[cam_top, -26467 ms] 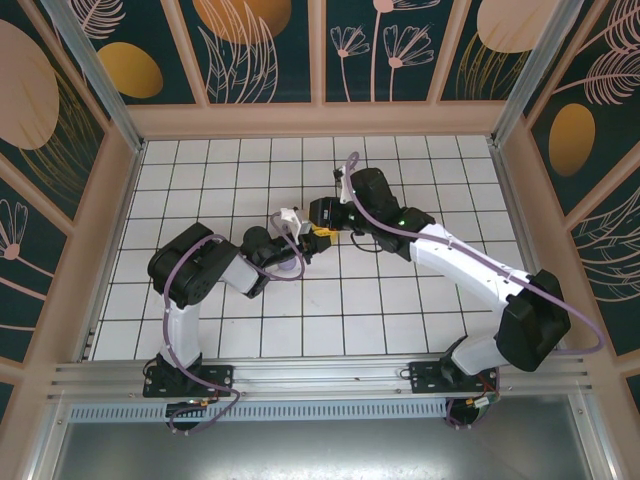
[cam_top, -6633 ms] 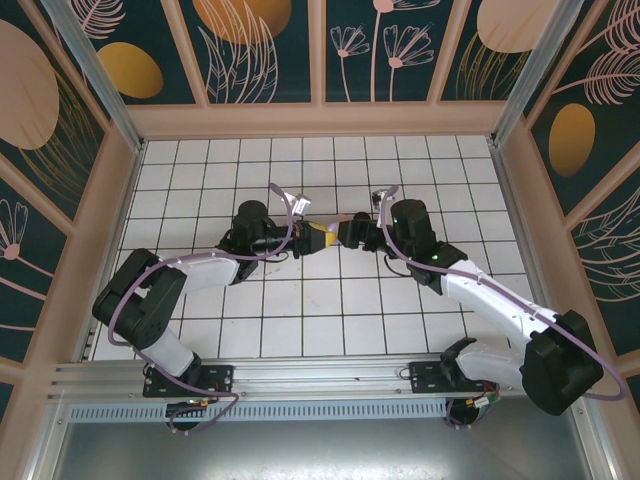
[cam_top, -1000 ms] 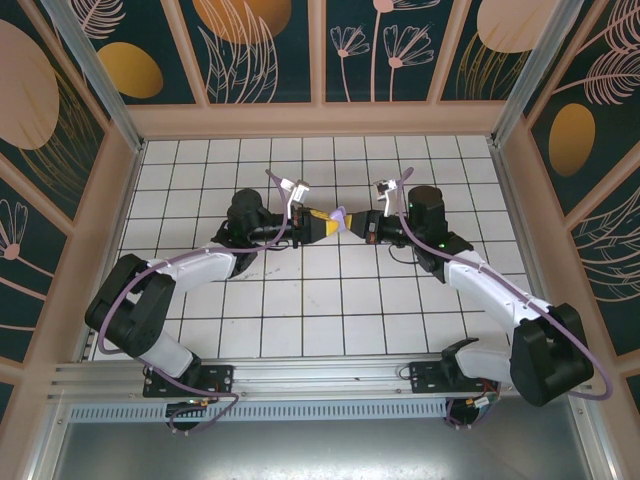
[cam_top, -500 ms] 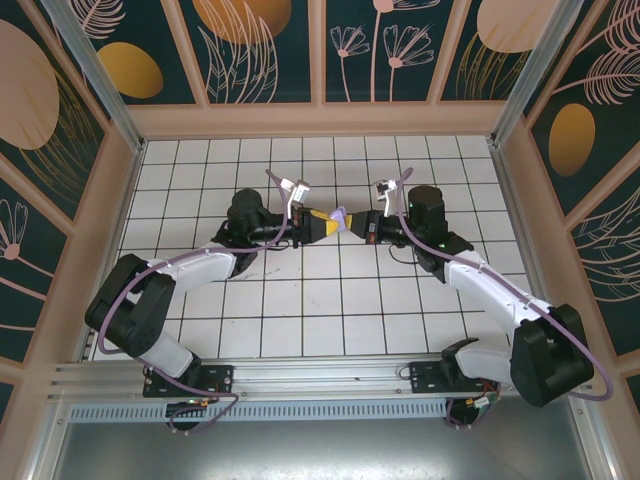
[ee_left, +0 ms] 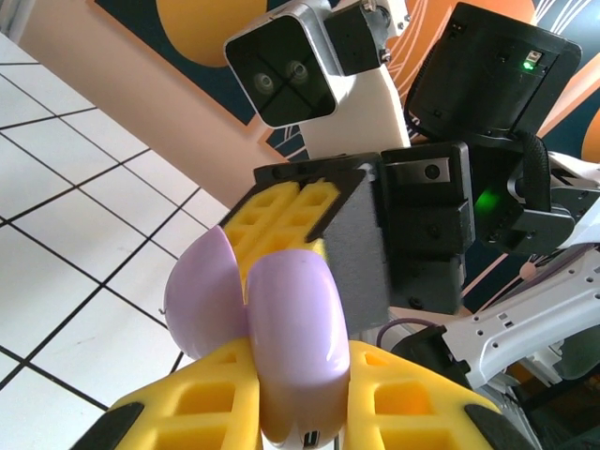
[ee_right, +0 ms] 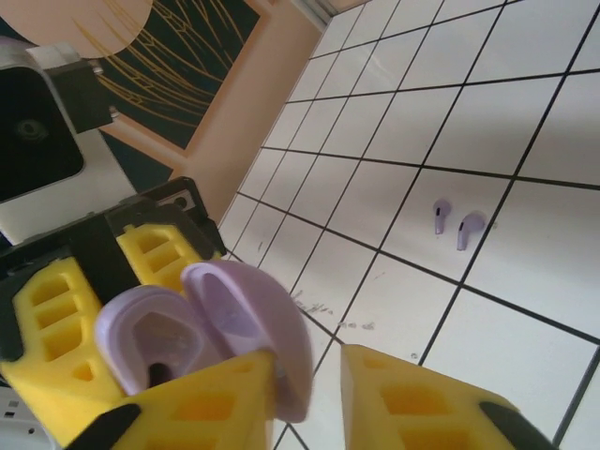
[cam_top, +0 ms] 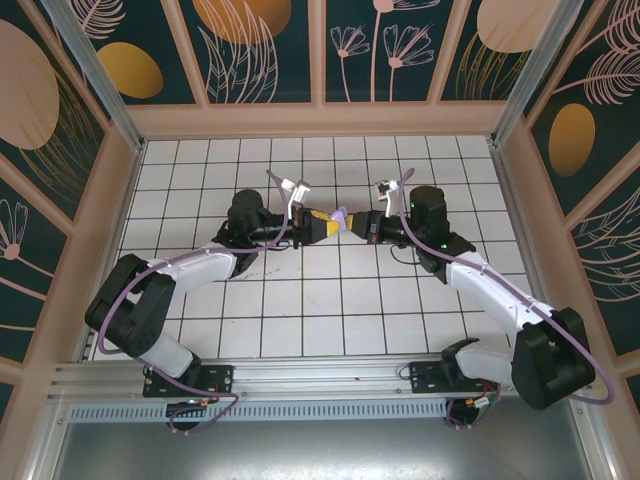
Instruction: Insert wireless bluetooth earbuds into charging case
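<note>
Next, my left gripper regrips the base hollow-side up while my right gripper takes the case's lid [ee_right: 262, 314], because the case's hollow base faces away from my left gripper.
The lilac charging case [ee_left: 286, 328] is held off the table, my left gripper [ee_left: 302, 394] shut on its base. Its lid [ee_left: 202, 295] stands open. In the top view the case [cam_top: 340, 218] hangs between my left gripper [cam_top: 320, 226] and my right gripper [cam_top: 356, 224], which face each other. In the right wrist view the case's hollow base [ee_right: 150, 342] and lid [ee_right: 253, 323] show. My right gripper [ee_right: 309, 375] is open: the lid lies against one finger, with a gap to the other. Two lilac earbuds [ee_right: 455, 223] lie on a white tile beyond.
The white tiled floor [cam_top: 330, 300] spreads around both arms, ringed by a wooden wall [cam_top: 320, 120]. Dark scuff marks [ee_right: 323, 314] lie on the tiles under the case. The right arm's wrist camera [ee_left: 281, 75] sits close behind the case.
My right gripper's jaws have parted and one finger is off the lid. Both arms and the case have moved.
</note>
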Robot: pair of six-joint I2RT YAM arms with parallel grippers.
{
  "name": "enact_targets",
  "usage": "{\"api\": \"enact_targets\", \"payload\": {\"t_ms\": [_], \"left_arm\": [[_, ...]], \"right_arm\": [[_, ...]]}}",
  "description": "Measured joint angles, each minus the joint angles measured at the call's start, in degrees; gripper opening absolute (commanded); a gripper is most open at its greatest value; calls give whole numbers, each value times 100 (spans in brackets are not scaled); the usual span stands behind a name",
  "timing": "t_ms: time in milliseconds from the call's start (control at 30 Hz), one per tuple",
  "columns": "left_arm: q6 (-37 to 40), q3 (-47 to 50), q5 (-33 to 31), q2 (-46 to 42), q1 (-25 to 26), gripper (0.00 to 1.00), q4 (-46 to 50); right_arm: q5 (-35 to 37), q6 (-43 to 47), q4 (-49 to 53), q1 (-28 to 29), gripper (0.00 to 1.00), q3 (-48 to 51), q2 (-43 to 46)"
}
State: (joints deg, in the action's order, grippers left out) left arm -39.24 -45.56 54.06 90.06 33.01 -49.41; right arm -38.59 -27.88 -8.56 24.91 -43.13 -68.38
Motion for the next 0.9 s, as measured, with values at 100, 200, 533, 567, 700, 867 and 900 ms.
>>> {"api": "enact_targets", "payload": {"t_ms": [100,200,533,567,700,867,900], "left_arm": [[-31,-4,24,0,0,0,-48],[-94,-37,85,0,0,0,-52],[-197,-140,168,0,0,0,-44],[-197,-144,177,0,0,0,-31],[-160,-195,208,0,0,10,70],[74,-232,94,0,39,46,374],[166,-232,61,-2,83,50,485]], "right_arm": [[-52,63,66,-13,19,-55,0],[-140,125,162,-17,14,-146,0],[-361,407,442,-127,0,-315,-2],[-372,415,459,-127,0,-323,-2],[-396,448,501,-136,0,-343,-2],[-278,468,535,-146,0,-345,-2],[-199,468,540,-160,0,-352,-2]]}}
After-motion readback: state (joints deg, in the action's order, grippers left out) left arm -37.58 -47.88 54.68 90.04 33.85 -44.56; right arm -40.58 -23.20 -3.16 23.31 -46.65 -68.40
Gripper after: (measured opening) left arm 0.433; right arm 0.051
